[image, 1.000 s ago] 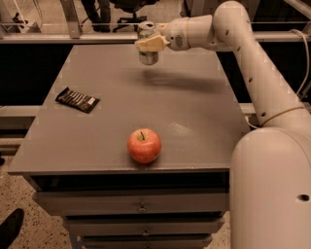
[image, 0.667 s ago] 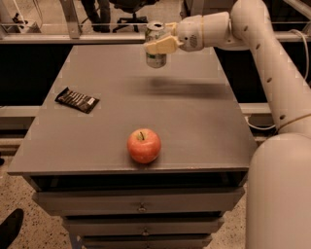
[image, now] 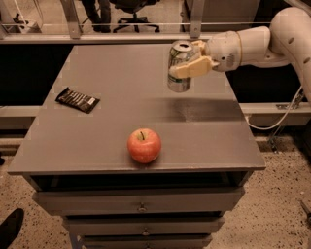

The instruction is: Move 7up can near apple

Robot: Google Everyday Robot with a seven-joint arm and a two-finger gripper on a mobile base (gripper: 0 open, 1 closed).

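My gripper has the 7up can, which hangs upright above the table now. Next, I let go of it close beside the apple (image: 175, 147), on the side facing my white arm.
The 7up can (image: 179, 60) is a silvery-green can with a silver top. It hangs upright in the air above the right middle of the grey table (image: 121, 87). My gripper (image: 187, 61) reaches in from the right and is shut on the can, one cream finger (image: 190, 68) across its side. The apple (image: 144, 145) is red-orange with a dark stem. It sits near the table's front edge, below and a little left of the can, well apart from it.
A dark snack bar wrapper (image: 77, 99) lies at the table's left side. My white arm (image: 257, 44) spans the right edge. Drawers (image: 141, 204) sit under the tabletop. An office chair (image: 131, 7) and railing stand behind.
The gripper has carried the can to the right and somewhat toward the front of the table. The apple and the wrapper have not moved.
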